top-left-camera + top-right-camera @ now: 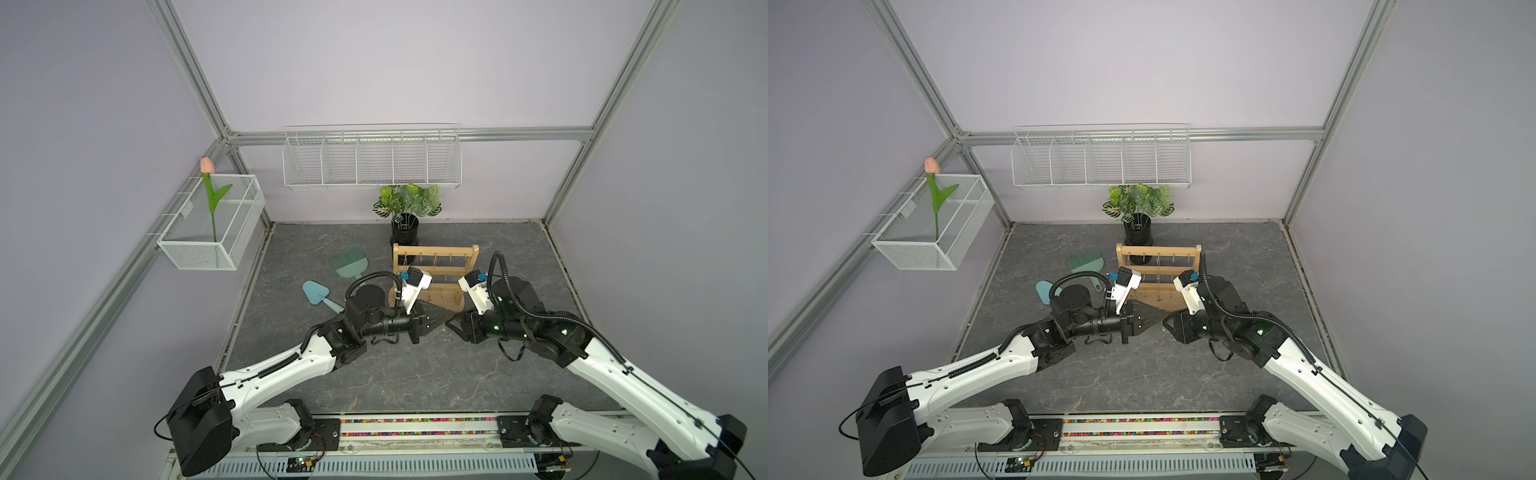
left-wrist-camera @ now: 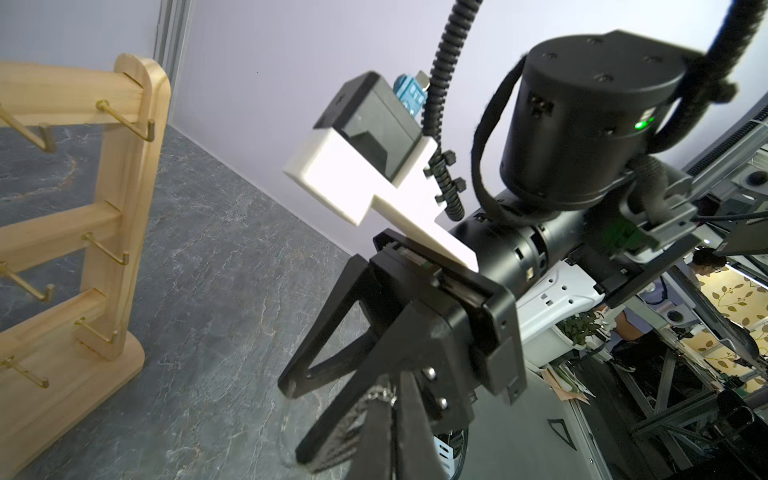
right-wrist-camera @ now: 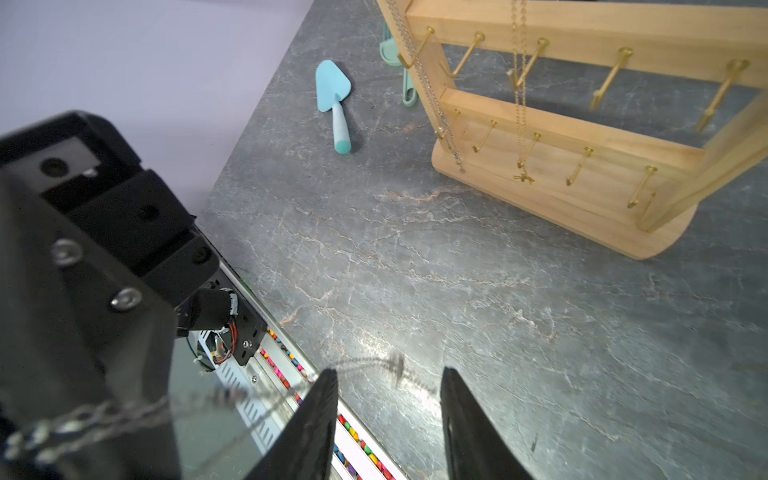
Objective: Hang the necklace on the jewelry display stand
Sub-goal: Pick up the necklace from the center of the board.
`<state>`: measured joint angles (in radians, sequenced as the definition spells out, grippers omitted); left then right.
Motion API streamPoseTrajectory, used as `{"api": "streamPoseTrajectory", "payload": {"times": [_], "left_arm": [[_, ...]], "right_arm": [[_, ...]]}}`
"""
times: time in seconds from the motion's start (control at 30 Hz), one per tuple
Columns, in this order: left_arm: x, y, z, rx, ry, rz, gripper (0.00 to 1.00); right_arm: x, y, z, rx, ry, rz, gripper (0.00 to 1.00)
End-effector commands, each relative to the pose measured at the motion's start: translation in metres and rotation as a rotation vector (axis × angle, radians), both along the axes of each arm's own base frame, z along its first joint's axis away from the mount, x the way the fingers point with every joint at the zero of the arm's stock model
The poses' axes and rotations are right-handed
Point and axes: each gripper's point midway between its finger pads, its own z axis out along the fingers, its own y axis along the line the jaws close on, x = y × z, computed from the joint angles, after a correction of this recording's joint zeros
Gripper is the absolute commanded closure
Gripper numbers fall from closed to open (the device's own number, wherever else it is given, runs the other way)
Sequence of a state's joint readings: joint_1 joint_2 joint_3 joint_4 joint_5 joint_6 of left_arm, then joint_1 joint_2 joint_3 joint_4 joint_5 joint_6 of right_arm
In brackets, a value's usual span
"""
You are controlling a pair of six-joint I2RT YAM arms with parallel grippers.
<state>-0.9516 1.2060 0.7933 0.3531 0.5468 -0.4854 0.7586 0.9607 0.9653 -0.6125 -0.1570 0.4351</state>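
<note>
The necklace is lying across the open fingers of the robot's right gripper, so that gripper should back away, level out and pinch the chain (image 3: 226, 395) near the left gripper.
The wooden jewelry display stand (image 1: 434, 266) (image 1: 1158, 270) (image 2: 112, 208) (image 3: 582, 137) stands upright at the middle back of the table, just behind both grippers. A silver chain (image 3: 432, 91) and a gold chain (image 3: 519, 104) hang from its hooks. My left gripper (image 1: 445, 316) (image 1: 1162, 314) (image 2: 390, 390) is shut on the necklace (image 2: 382, 392) (image 3: 104, 415), a thin silver chain. The chain runs, blurred, from it across the tips of my right gripper (image 1: 454, 323) (image 1: 1166, 322) (image 3: 388, 374). The right gripper is open and faces the left one tip to tip.
A blue trowel (image 1: 318, 293) (image 3: 334, 95) and a green hand rake (image 1: 349, 262) lie left of the stand. A potted plant (image 1: 407, 212) stands behind it. A white wire shelf (image 1: 372, 160) and a mesh basket with a tulip (image 1: 212, 224) hang on the walls.
</note>
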Motion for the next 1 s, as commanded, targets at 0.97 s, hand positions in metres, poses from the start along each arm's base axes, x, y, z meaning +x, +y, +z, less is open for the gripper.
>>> {"api": "streamPoseTrajectory", "payload": {"times": [0.97], "left_arm": [[0.002, -0.002, 0.025, 0.004, -0.016, 0.001, 0.99]], "right_arm": [[-0.005, -0.003, 0.035, 0.153, -0.238, 0.055, 0.66]]}}
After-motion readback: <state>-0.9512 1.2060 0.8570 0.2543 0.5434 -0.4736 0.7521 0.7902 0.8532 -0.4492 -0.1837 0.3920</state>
